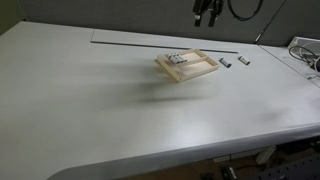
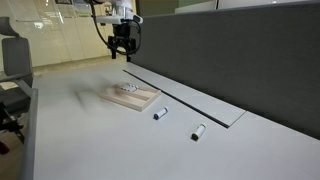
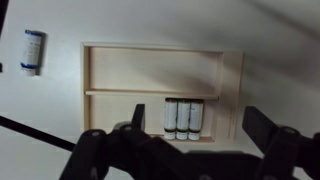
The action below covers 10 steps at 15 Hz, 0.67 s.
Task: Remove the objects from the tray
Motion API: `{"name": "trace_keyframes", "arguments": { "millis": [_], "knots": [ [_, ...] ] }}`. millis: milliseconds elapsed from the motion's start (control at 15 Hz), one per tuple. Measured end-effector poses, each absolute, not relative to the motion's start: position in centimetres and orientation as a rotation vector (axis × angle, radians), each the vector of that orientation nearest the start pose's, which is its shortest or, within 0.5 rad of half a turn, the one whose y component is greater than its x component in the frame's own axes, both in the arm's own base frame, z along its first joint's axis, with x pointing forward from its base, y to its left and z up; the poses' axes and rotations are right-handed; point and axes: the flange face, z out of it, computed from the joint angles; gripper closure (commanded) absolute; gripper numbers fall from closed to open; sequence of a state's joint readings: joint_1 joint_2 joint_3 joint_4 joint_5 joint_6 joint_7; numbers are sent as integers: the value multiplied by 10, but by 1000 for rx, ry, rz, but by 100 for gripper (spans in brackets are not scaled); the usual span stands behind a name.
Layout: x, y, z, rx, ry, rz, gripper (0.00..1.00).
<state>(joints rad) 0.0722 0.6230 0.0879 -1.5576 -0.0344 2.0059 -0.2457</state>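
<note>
The body of the outer whitish cylinder (image 1: 182, 58) (image 3: 170, 119) in the tray, the one closest to the pieces on the table, should be gripped next by my gripper.
The light wooden tray (image 1: 196, 74) lies on the white table, seen in both exterior views (image 2: 142, 101). Three small whitish cylinders with dark ends (image 3: 183, 118) lie side by side in one corner of it (image 1: 177, 58) (image 2: 129, 89). Two more such pieces (image 1: 225, 63) (image 1: 243, 60) lie on the table beside the tray (image 2: 159, 114) (image 2: 198, 131); one shows in the wrist view (image 3: 33, 51). My gripper (image 1: 208, 12) (image 2: 122, 45) hangs well above the tray, open and empty. In the wrist view its fingers (image 3: 194, 113) frame the three pieces in the tray (image 3: 150, 68).
A long seam or slot (image 1: 130, 42) runs along the table behind the tray. Cables (image 1: 305, 52) lie at the table's far edge. A dark partition wall (image 2: 230, 50) stands along one side of the table.
</note>
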Motion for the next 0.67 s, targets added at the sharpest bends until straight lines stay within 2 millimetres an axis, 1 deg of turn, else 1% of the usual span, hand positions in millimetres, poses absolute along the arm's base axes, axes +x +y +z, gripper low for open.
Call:
{"name": "trace_keyframes", "arguments": {
  "millis": [200,333,467,667],
  "knots": [
    [693,118,234,-3038,-677,157,0],
    [702,126,212,-3044,-705,89,0],
    [708,129,191,-3049,-721,52,0],
    [714,125,162,-3065,-739,37,0]
  ]
}}
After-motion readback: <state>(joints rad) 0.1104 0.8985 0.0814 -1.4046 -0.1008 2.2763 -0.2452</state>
